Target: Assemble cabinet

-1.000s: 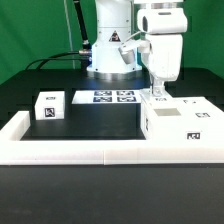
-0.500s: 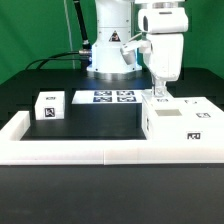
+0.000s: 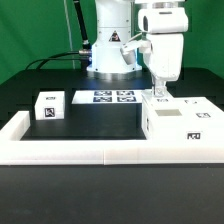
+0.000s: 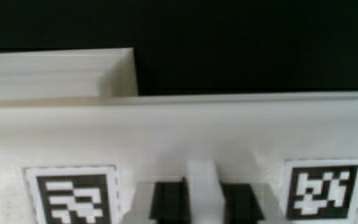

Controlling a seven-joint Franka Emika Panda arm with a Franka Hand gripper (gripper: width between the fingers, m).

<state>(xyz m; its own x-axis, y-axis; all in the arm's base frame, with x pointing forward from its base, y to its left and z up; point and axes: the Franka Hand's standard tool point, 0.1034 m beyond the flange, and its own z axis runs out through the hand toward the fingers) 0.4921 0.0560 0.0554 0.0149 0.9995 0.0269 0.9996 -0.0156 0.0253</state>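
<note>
The gripper needs to release the thin white cabinet piece on the large white box's top (image 3: 173, 113), toward the side of the small cube.
The cabinet's large white box (image 3: 182, 121) with square tags lies against the rim wall at the exterior view's right. A thin white cabinet piece (image 3: 157, 99) stands at its far left corner. My gripper (image 3: 158, 92) reaches straight down onto that piece. In the wrist view my gripper (image 4: 204, 200) has its two dark fingers (image 4: 167, 203) close on either side of a narrow white edge (image 4: 204, 185), between two tags on the white cabinet surface (image 4: 194, 130). A small white tagged cube (image 3: 48, 106) sits apart at the exterior view's left.
A low white rim wall (image 3: 100, 153) runs along the front and up the left side. The marker board (image 3: 112, 97) lies flat behind the work area, before the robot base (image 3: 108, 60). The table is black.
</note>
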